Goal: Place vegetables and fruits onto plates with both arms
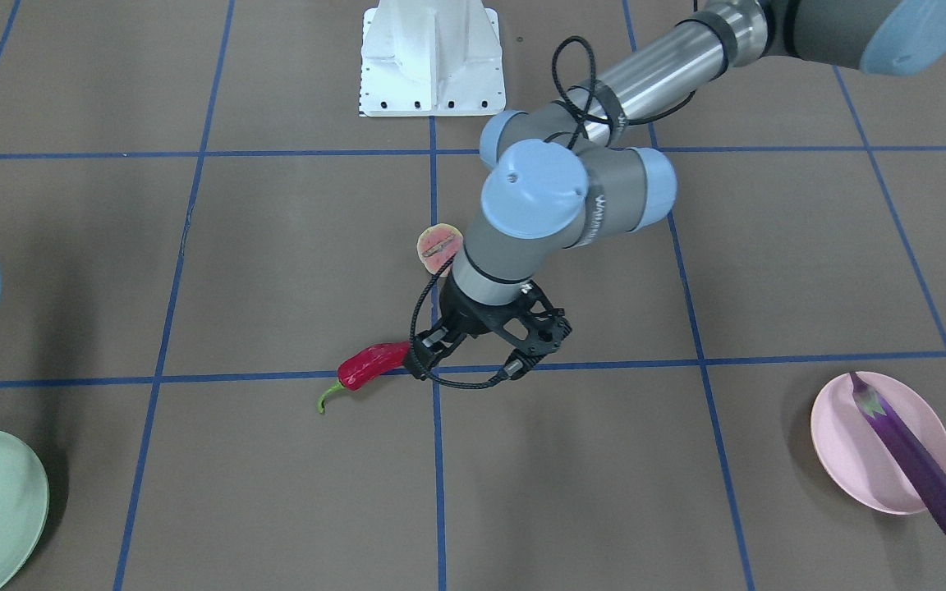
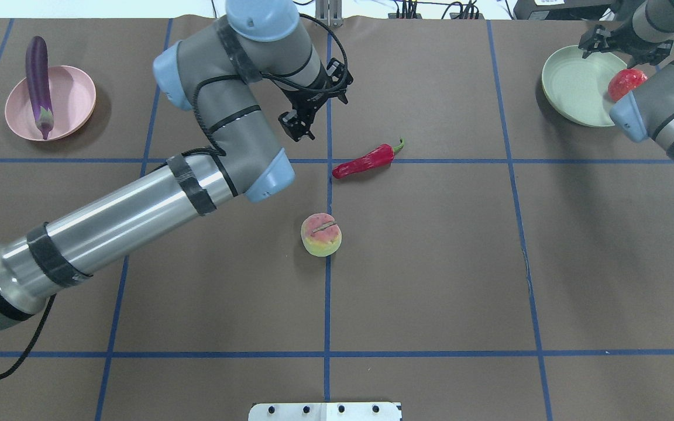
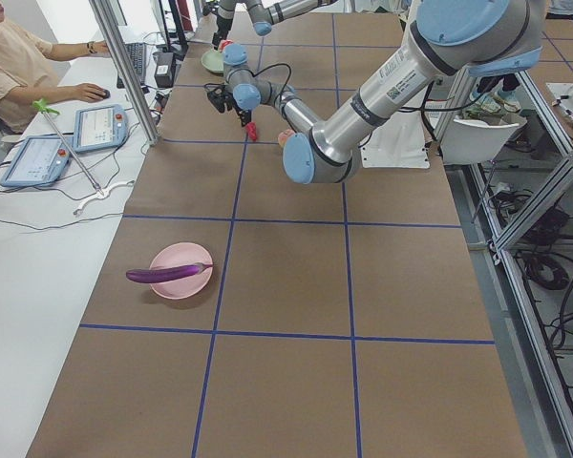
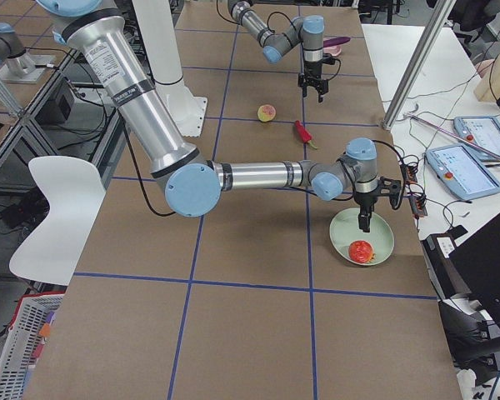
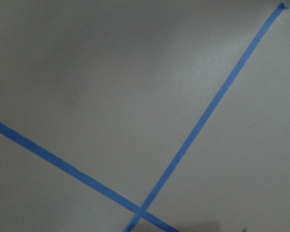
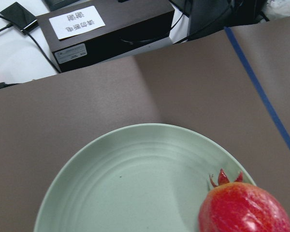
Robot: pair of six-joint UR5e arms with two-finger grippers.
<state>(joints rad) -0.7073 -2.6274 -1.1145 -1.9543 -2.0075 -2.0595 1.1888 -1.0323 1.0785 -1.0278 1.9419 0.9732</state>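
I will next close my left gripper on the red chili at the middle of its body [image 1: 382, 359], between green stem and tip.
A red chili [image 2: 366, 162] lies on the table near its middle, and a pink-yellow peach [image 2: 320, 235] lies nearer the robot. My left gripper [image 2: 297, 127] hovers open and empty just left of the chili's tip [image 1: 373, 363]. A purple eggplant [image 2: 38, 82] lies across the pink plate [image 2: 74, 93] at the far left, overhanging its rim. A red pomegranate-like ball [image 2: 626, 83] sits on the mint green plate [image 2: 571, 88] at the far right. My right gripper [image 2: 618, 51] is open and empty above that plate. The right wrist view shows the ball [image 6: 244, 210] on the plate [image 6: 135, 183].
Blue tape lines cross the brown table. The white base block [image 1: 432, 57] stands at the robot's edge. A black box [image 6: 111, 34] and cables lie just past the table edge behind the mint plate. An operator with tablets sits at a side desk [image 3: 38, 143].
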